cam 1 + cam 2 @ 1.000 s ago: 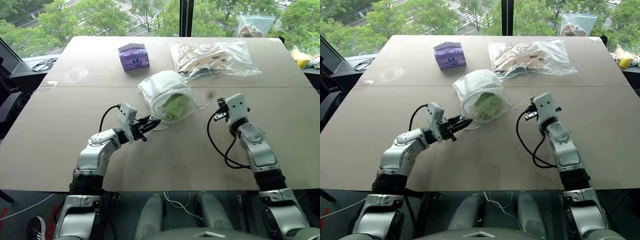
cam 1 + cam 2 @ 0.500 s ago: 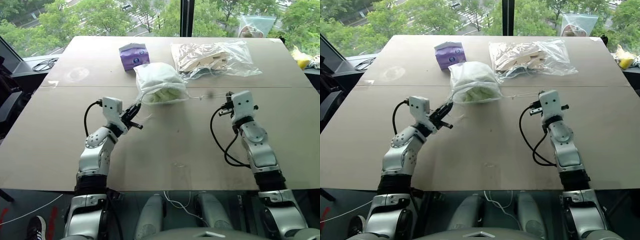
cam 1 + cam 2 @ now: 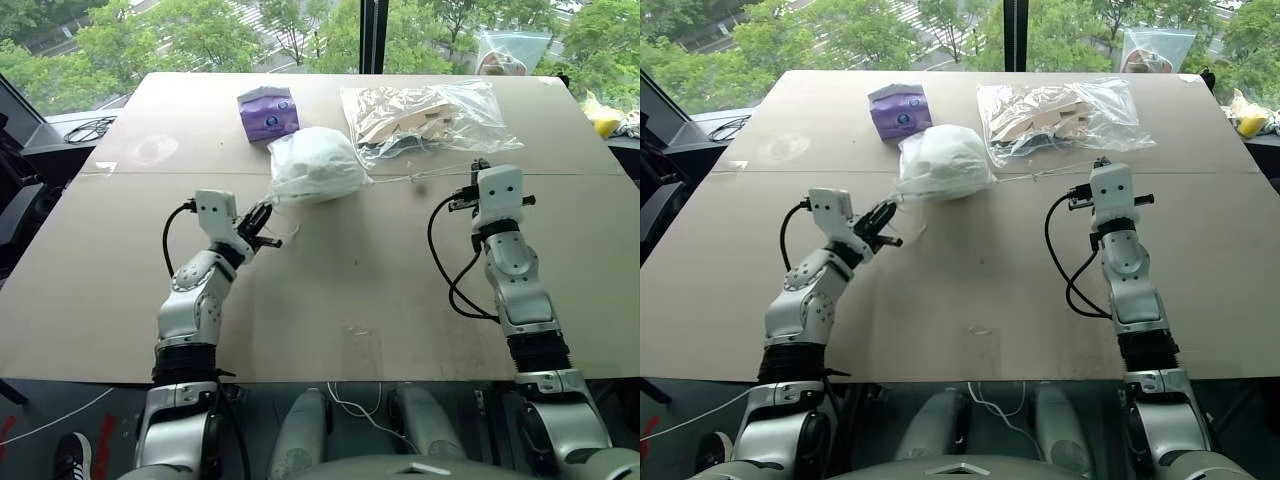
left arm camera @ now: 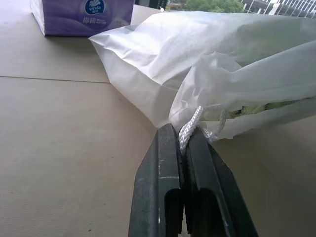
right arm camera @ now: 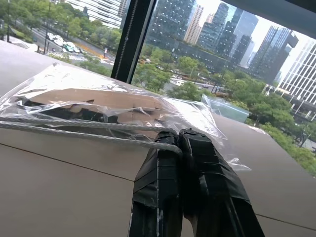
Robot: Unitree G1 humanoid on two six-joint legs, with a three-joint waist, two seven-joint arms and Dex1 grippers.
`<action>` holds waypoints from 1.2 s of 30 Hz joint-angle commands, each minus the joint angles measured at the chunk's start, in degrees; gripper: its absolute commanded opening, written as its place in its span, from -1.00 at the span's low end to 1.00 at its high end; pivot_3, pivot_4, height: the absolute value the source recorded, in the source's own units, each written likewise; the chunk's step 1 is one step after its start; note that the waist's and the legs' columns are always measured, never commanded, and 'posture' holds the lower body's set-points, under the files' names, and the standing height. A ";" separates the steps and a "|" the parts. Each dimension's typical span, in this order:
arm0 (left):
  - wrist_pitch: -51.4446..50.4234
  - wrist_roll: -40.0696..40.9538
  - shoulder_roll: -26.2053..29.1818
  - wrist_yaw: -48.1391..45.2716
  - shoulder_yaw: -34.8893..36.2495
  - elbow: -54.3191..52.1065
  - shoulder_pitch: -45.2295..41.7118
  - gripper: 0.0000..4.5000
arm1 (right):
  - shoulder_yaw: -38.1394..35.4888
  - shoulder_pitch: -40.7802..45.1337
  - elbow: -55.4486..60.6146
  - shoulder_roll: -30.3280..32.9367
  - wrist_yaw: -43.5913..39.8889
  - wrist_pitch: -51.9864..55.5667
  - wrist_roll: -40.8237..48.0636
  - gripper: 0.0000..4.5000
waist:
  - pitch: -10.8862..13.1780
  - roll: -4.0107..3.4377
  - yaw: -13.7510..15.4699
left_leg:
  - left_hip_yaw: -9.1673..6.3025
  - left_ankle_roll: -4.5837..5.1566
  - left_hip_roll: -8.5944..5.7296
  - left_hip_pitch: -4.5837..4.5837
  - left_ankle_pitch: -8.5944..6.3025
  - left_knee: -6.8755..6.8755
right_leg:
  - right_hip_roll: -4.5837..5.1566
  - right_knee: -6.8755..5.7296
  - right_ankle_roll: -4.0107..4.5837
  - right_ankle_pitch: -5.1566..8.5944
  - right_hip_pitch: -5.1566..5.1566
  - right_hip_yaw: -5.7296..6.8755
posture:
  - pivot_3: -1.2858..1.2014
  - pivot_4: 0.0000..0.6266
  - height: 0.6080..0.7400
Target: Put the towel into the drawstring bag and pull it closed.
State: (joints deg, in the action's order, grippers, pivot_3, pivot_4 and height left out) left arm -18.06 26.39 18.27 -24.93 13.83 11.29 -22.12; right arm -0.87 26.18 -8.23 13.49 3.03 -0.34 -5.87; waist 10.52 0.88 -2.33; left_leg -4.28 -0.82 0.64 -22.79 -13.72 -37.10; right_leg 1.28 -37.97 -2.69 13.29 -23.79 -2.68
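The white cord is held by my left gripper too close to the opening of the drawstring bag, so that gripper should open and take the cord's loose loop [image 3: 293, 232] before it pulls.
The white drawstring bag [image 3: 315, 165] lies bunched on the table's middle, its mouth drawn in but still partly open. The pale-green towel [image 4: 276, 104] shows faintly through the fabric inside it. My left gripper [image 3: 265, 215] sits just left of the bag, shut on the white cord [image 4: 190, 124] right where it leaves the puckered mouth. My right gripper [image 3: 476, 166] is off to the bag's right, raised, shut on the other cord [image 5: 89, 136]. That cord runs taut [image 3: 415, 180] from the bag to its fingers.
A purple tissue pack [image 3: 267, 110] stands just behind the bag. A clear plastic bag of beige items [image 3: 420, 115] lies at the back right, close behind the taut cord. Another small plastic bag [image 3: 510, 50] and a yellow object [image 3: 605, 120] sit at the far right edge.
Both grippers moved apart, left one leftward, right one up and rightward, drawing the cords tight. The bag's mouth has narrowed, with the towel still showing in the gap, and the bag slid toward the far side.
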 commanded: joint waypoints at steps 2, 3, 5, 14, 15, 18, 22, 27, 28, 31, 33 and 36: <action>-5.05 6.74 1.30 -2.95 5.30 -0.03 3.95 -0.98 | -4.05 -0.77 2.36 0.20 2.13 -0.54 0.78 -1.00 | 0.00 0.00 -0.13 | 0.00 0.00 0.00 0.01 0.00 0.01 | 0.00 0.00 0.00 0.00 0.00 0.00 | 0.03 -0.52 1.00; -6.20 8.14 1.60 -5.42 4.48 -1.29 4.96 -0.98 | -3.47 -1.02 2.62 -0.22 1.73 -0.47 0.82 -1.00 | 0.00 -0.01 -0.18 | 0.00 0.00 0.00 0.01 0.00 0.02 | 0.00 0.00 0.01 0.00 0.00 0.00 | 0.03 -0.52 1.00; -8.02 10.23 2.20 -9.20 3.30 -3.12 6.31 -0.87 | -2.48 -1.30 2.95 -0.94 1.37 -0.38 0.67 -1.00 | 0.00 -0.01 -0.13 | 0.00 0.00 0.01 0.01 0.00 0.03 | 0.00 0.01 0.01 0.01 -0.01 -0.01 | 0.03 -0.52 1.00; -5.45 5.23 2.34 -9.53 -0.20 -2.93 6.17 0.65 | 0.40 -1.83 3.86 -3.60 -0.54 0.41 -0.02 -1.00 | -0.03 -0.03 -0.05 | -0.01 -0.02 0.00 0.09 0.02 -0.02 | -0.02 -0.03 0.01 0.00 0.06 -0.01 | 0.03 -0.52 1.00; -5.19 4.53 2.31 -9.56 -0.91 -2.97 6.39 0.65 | 0.54 -1.96 3.99 -3.75 -0.61 0.50 -0.12 -1.00 | -0.05 -0.04 -0.05 | -0.01 -0.03 0.00 0.10 0.02 -0.02 | -0.02 -0.03 0.01 0.00 0.06 -0.01 | 0.03 -0.52 1.00; -4.58 2.67 2.42 -9.95 -2.60 -2.86 7.01 0.65 | 0.62 -2.11 4.17 -3.89 -0.84 0.69 -0.28 -1.00 | -0.07 -0.06 -0.05 | -0.02 -0.03 0.01 0.12 0.03 -0.02 | -0.03 -0.06 0.02 -0.01 0.06 0.00 | 0.03 -0.52 1.00; -4.57 1.28 2.88 -11.50 -4.30 -3.65 8.40 0.65 | 0.30 -1.65 4.09 -3.77 -1.21 1.07 -0.28 -1.00 | -0.11 -0.11 -0.03 | 0.00 -0.03 0.01 0.13 0.03 -0.02 | -0.03 -0.05 0.02 -0.01 0.06 -0.02 | 0.03 -0.52 1.00; -5.54 -0.16 4.65 -13.54 -6.49 -4.18 9.01 0.65 | 0.09 -1.10 3.68 -3.71 -1.55 1.14 -0.27 -1.00 | -0.13 -0.14 -0.07 | 0.02 -0.03 0.01 0.13 0.03 0.00 | -0.02 -0.03 0.03 -0.01 0.06 -0.04 | 0.03 -0.52 1.00; -5.77 -0.69 5.00 -13.55 -6.85 -4.19 8.97 0.65 | 0.11 -1.06 3.62 -3.73 -1.61 1.14 -0.25 -1.00 | -0.13 -0.14 -0.06 | 0.03 -0.03 0.01 0.13 0.03 0.00 | -0.02 -0.03 0.03 -0.01 0.06 -0.04 | 0.03 -0.52 1.00; -6.76 -2.18 5.98 -13.13 -7.80 -4.08 8.95 0.54 | 0.18 -0.96 3.48 -3.79 -1.73 1.11 -0.22 -1.00 | -0.13 -0.15 -0.06 | 0.03 -0.03 0.00 0.13 0.02 0.02 | -0.01 -0.02 0.03 -0.01 0.06 -0.04 | 0.03 -0.52 1.00; -7.30 -3.33 7.14 -13.70 -8.95 -4.78 9.41 0.32 | 0.22 -0.90 3.40 -3.88 -1.71 1.08 -0.22 -1.00 | -0.14 -0.16 -0.07 | 0.04 -0.03 0.00 0.13 0.03 0.02 | -0.01 -0.01 0.03 -0.01 0.06 -0.05 | 0.03 -0.52 1.00; -7.13 -4.68 8.08 -13.86 -9.70 -5.97 10.04 -0.36 | 0.20 -0.87 3.30 -3.96 -1.65 1.02 -0.19 -1.00 | -0.17 -0.21 -0.08 | 0.03 -0.03 0.00 0.13 0.02 0.02 | -0.01 -0.02 0.03 0.00 0.06 -0.05 | 0.03 -0.52 1.00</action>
State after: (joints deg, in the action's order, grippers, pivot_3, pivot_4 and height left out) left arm -23.26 22.85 26.57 -37.81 6.82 5.06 -14.06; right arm -0.46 24.07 -7.16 9.66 1.55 1.19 -6.03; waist 10.35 0.67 -2.42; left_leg -4.25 -0.85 0.64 -22.66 -13.69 -37.08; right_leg 1.27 -37.99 -2.66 13.28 -23.73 -2.73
